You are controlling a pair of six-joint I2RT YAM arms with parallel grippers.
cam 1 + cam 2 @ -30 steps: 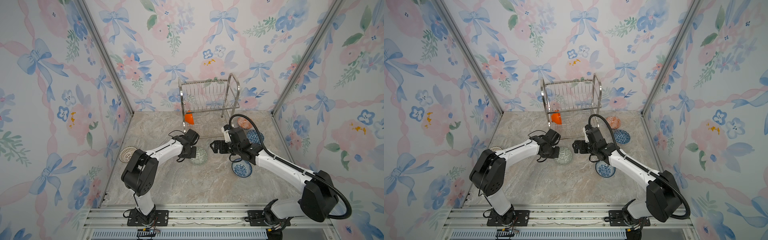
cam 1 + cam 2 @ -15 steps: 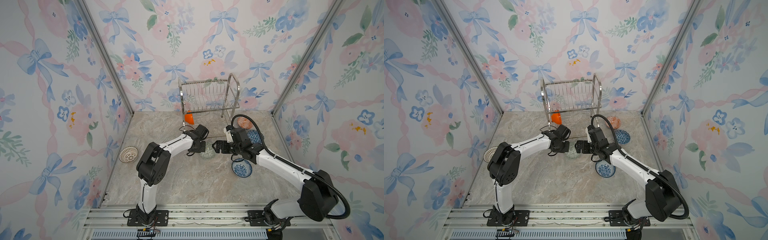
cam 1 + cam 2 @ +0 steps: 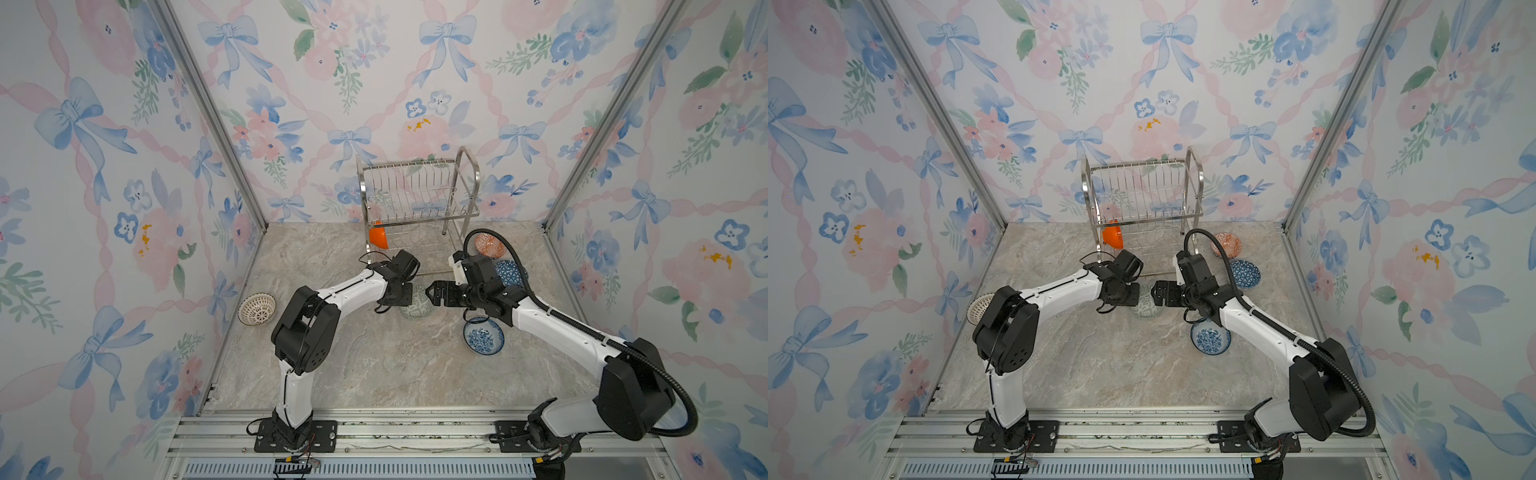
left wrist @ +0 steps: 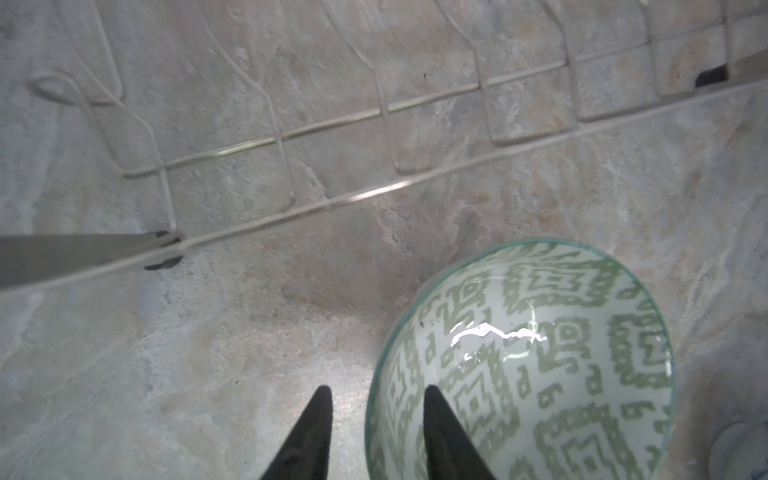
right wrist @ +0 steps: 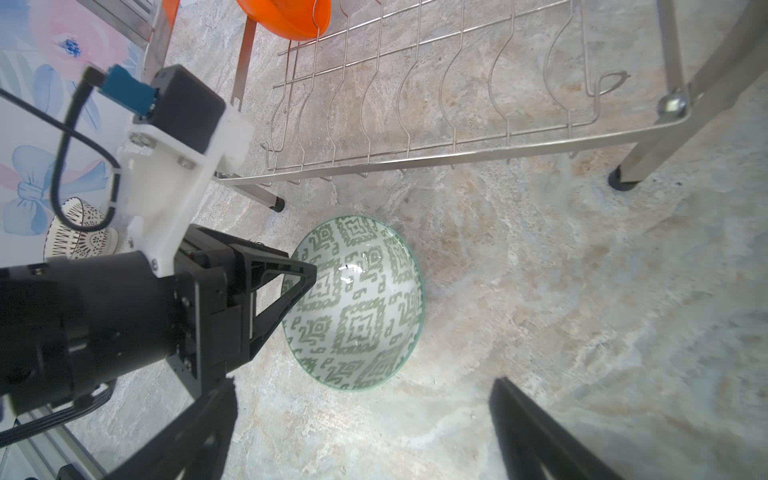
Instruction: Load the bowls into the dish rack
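My right gripper needs to reach over and grip the green-white bowl's rim (image 3: 401,309) (image 5: 284,321), on the side where my left gripper is now.
The green-white bowl (image 3: 417,305) (image 3: 1144,307) (image 5: 357,303) rests on the marble table in front of the dish rack (image 3: 415,199) (image 3: 1142,195) (image 5: 415,124). My left gripper (image 3: 401,296) (image 3: 1130,296) (image 4: 376,409) is open and straddles the bowl's (image 4: 540,353) rim, one finger inside and one outside, with a gap showing. From the other side my right gripper (image 3: 434,293) (image 3: 1158,293) (image 5: 365,381) stands wide open, well above the bowl and holding nothing. A plain orange bowl (image 3: 379,237) (image 3: 1113,236) (image 5: 286,16) leans in the rack's lower tier.
A white lattice bowl (image 3: 257,308) (image 3: 980,305) (image 5: 79,237) lies by the left wall. A blue floral bowl (image 3: 483,336) (image 3: 1210,337) sits under my right arm. Dark-blue (image 3: 511,272) (image 3: 1245,274) and orange-red patterned (image 3: 490,245) (image 3: 1227,245) bowls lie right of the rack.
My left arm carried the green-white bowl to the right, toward the right gripper, and its jaws have since opened off the rim. The right arm has barely moved.
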